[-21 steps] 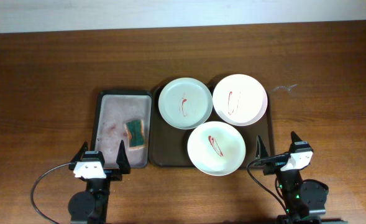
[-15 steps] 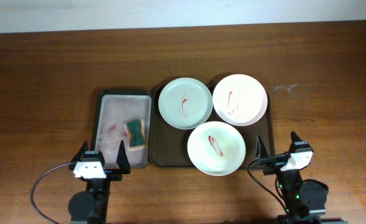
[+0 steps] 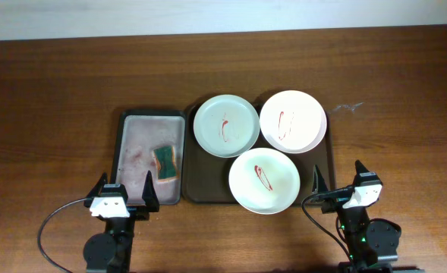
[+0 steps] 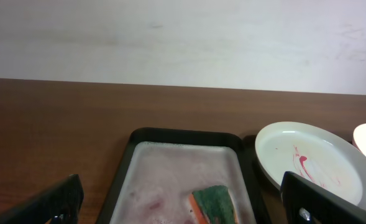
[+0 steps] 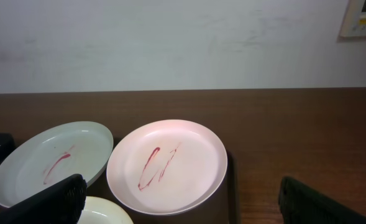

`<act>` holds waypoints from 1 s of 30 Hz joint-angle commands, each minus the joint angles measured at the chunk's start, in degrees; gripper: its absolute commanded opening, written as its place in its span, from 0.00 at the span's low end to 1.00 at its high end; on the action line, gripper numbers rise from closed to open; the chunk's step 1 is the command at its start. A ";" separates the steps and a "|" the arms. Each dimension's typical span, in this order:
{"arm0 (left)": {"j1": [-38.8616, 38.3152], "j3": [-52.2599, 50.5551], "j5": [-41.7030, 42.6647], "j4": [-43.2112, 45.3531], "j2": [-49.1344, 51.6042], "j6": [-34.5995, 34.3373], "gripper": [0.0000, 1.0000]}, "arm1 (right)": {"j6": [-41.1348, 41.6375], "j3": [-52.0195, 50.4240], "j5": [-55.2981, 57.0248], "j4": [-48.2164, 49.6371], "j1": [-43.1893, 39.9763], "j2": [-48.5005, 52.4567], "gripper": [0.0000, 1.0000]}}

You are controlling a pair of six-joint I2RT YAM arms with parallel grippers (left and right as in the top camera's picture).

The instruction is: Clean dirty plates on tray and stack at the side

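Note:
My left gripper will reach into the smaller tray to get the green and orange sponge and close on the sponge's middle (image 3: pixel 165 163) (image 4: pixel 215 208).
Three plates lie on the dark brown tray (image 3: pixel 199 173): a mint-green plate (image 3: pixel 225 125) at back left, a pinkish-white plate (image 3: pixel 292 121) at back right, a white plate (image 3: pixel 264 180) in front. Each has a red sauce smear. The mint plate (image 4: pixel 313 163) shows in the left wrist view. The mint plate (image 5: pixel 52 163), pink plate (image 5: pixel 167 165) and an edge of the white plate (image 5: pixel 105 214) show in the right wrist view. My left gripper (image 3: pixel 124 194) is open and empty at the front edge, before the smaller tray. My right gripper (image 3: pixel 338 180) is open and empty, right of the white plate.
A smaller narrow tray (image 3: pixel 126 152) with a pale pinkish, wet interior stands left of the brown tray and holds a green and orange sponge (image 3: pixel 165 161), also seen in the left wrist view (image 4: pixel 214 204). Bare wooden table (image 3: pixel 56 91) lies all round. A pale wall stands behind.

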 commanded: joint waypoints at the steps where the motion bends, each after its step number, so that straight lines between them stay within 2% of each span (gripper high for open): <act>1: 0.26 -0.26 0.63 -0.13 -0.33 0.90 0.99 | -0.37 -0.26 -0.35 -0.28 0.52 -0.33 0.99; 18: 0.26 -0.26 0.66 -0.15 -0.31 0.90 0.99 | -0.28 -0.26 -0.57 -0.24 0.52 -0.33 0.99; 22: 0.26 2.05 -0.13 -3.48 0.57 0.90 1.00 | 4.26 0.00 -0.59 -0.52 0.52 -0.31 0.99; 26: 0.26 8.46 -1.77 -7.21 7.43 0.90 0.99 | 4.24 4.17 -0.57 -5.92 0.52 2.54 0.99; 30: 0.26 17.22 -1.97 -8.85 21.46 0.92 0.99 | 4.24 11.58 -0.68 -10.60 0.52 12.07 0.99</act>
